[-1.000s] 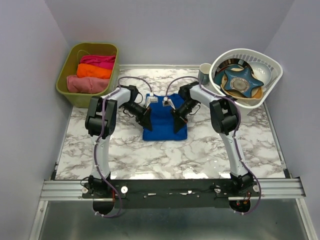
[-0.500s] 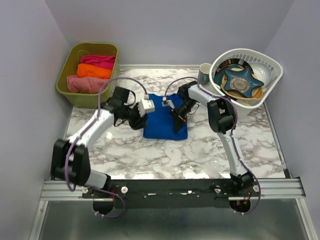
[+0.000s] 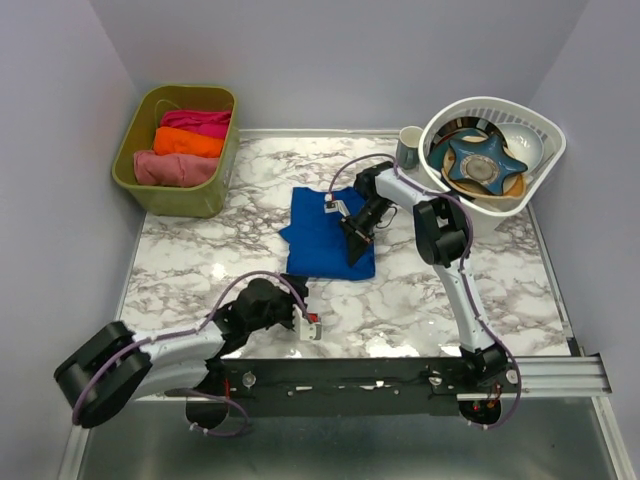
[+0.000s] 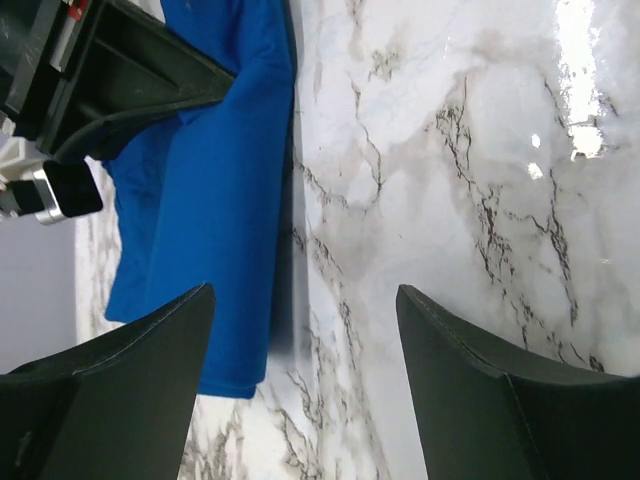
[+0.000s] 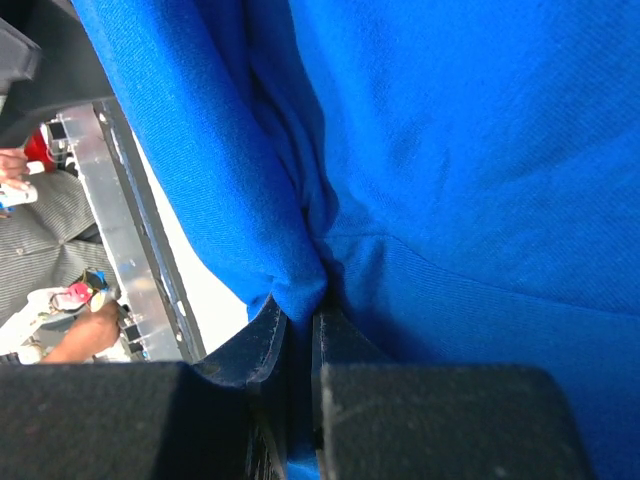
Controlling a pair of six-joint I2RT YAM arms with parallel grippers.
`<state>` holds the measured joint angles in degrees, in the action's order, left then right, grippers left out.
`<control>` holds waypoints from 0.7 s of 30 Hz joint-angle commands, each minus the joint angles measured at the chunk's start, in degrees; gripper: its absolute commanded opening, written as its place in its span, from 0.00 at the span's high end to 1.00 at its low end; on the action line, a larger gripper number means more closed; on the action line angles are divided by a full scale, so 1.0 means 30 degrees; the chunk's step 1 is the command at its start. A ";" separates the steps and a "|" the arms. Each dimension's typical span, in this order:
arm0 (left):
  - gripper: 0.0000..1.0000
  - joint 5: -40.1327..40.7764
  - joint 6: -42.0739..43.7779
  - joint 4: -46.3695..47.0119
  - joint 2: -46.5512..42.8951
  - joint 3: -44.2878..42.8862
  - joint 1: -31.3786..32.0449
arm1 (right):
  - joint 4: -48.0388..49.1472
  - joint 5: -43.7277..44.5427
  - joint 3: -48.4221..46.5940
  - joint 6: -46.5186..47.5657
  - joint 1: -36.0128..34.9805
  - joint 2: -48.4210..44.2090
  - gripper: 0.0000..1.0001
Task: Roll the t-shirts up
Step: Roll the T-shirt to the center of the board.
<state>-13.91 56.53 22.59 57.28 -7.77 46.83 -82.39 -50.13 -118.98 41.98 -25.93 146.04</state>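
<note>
I need to take the t-shirt's front edge [image 3: 325, 276] with my left gripper and draw it nearer with both grippers first, as the blue t-shirt lies well back from the metal bar.
The royal-blue t-shirt [image 3: 322, 238] lies folded in the middle of the marble table [image 3: 480, 290]. My right gripper [image 3: 357, 240] rests on its right side, shut on a pinched fold of blue cloth [image 5: 300, 290]. In the right wrist view the shirt [image 5: 450, 150] fills the frame around that gripper [image 5: 300, 322]. My left gripper [image 3: 308, 326] sits low near the table's front edge, apart from the shirt. It is open [image 4: 305, 292] over bare marble, with the shirt [image 4: 210, 200] ahead on the left. Pink [image 3: 175, 168], orange [image 3: 188, 142] and magenta [image 3: 198, 120] rolls lie in the bin.
An olive-green bin [image 3: 178, 200] stands at the back left. A white basket [image 3: 545, 150] of dishes stands at the back right, with a mug [image 3: 408, 147] beside it. A metal rail [image 3: 560, 375] runs along the near edge.
My left gripper has let go of the shirt's left side, opened wide, and swung back to the table's front edge. The right gripper has kept its grip in place.
</note>
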 commanded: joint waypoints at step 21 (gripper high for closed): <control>0.46 0.8533 0.6647 2.3090 1.9234 -0.0544 0.1442 | -0.1658 0.4054 0.0402 0.0861 -0.0291 0.1507 0.82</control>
<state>10.48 80.71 86.15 112.38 -11.53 51.57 -82.46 -49.76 -118.98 41.82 -26.20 146.04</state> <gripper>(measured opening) 0.702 0.168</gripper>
